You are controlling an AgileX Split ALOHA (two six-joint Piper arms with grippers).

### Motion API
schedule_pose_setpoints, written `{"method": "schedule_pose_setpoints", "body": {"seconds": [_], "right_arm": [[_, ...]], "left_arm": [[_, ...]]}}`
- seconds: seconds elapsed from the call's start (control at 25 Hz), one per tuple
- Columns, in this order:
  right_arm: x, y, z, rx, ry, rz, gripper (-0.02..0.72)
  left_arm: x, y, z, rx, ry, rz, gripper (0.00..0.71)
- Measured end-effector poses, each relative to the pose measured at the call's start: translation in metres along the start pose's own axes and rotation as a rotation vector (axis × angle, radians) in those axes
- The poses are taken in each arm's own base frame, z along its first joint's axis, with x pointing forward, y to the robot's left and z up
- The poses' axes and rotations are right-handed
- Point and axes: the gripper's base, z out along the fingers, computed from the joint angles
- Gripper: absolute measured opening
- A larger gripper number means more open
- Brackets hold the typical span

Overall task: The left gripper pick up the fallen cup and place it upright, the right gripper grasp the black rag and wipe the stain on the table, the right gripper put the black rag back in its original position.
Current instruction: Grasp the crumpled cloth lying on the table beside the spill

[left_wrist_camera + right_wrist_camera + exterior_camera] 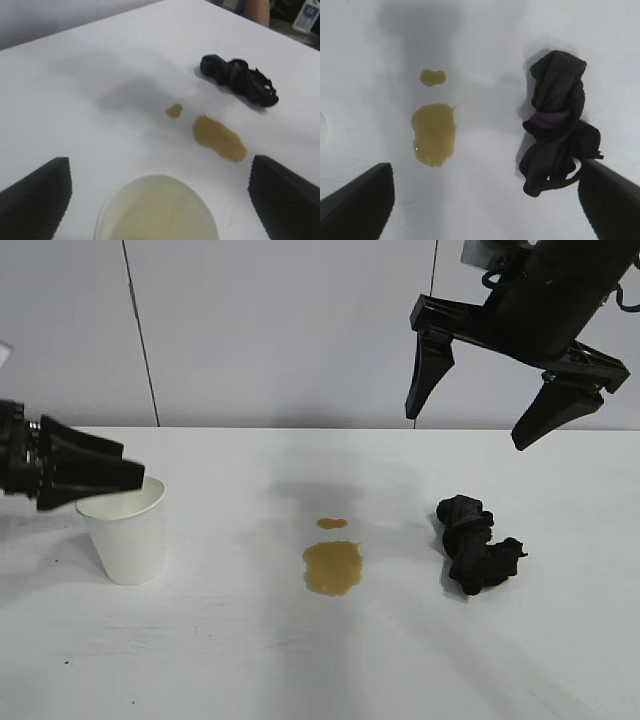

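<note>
The robot's right gripper needs to next go down to the black rag's middle (469, 537) (551, 119), around the rag's purple patch, and close there.
The white cup (128, 535) stands upright at the table's (300, 660) left. My left gripper (138, 478) is open just left of and above its rim. In the left wrist view the cup's mouth (157, 210) lies between the spread fingers of the left gripper (159, 165), apart from both. The stain (333, 568) with a smaller spot (332, 523) is at the middle. The black rag (475, 545) lies to its right. My right gripper (467, 430) hangs open and empty high above the rag. The right wrist view shows the right gripper (485, 167), the rag (555, 130) and the stain (434, 132).
A grey panelled wall (280, 330) stands behind the table's far edge. The left wrist view shows the rag (240, 80) and stain (219, 137) beyond the cup, and the table's far edge with clutter (305, 17) past it.
</note>
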Motion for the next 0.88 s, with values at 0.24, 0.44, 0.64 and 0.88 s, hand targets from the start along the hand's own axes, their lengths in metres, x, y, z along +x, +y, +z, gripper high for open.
{"method": "schedule_pose_setpoints", "body": {"seconds": [0.24,0.44,0.64,0.88], "right_arm": [[-0.001,0.0,0.0,-0.002,-0.015,0.0,0.694],[-0.006,0.002,0.0,-0.027,-0.061,0.025,0.694],[-0.006,-0.003,0.003,0.026,-0.06,-0.031,0.694],[-0.006,-0.017,0.035,0.132,-0.009,-0.061,0.694]], "left_arm": [[-0.059,-0.03,-0.029,-0.283,0.166,-0.202,0.693],[-0.083,-0.045,-0.022,-0.349,0.3,-0.387,0.693],[-0.095,-0.044,-0.016,-0.394,0.396,-0.477,0.693],[-0.087,-0.037,-0.006,-0.364,0.483,-0.561,0.693]]}}
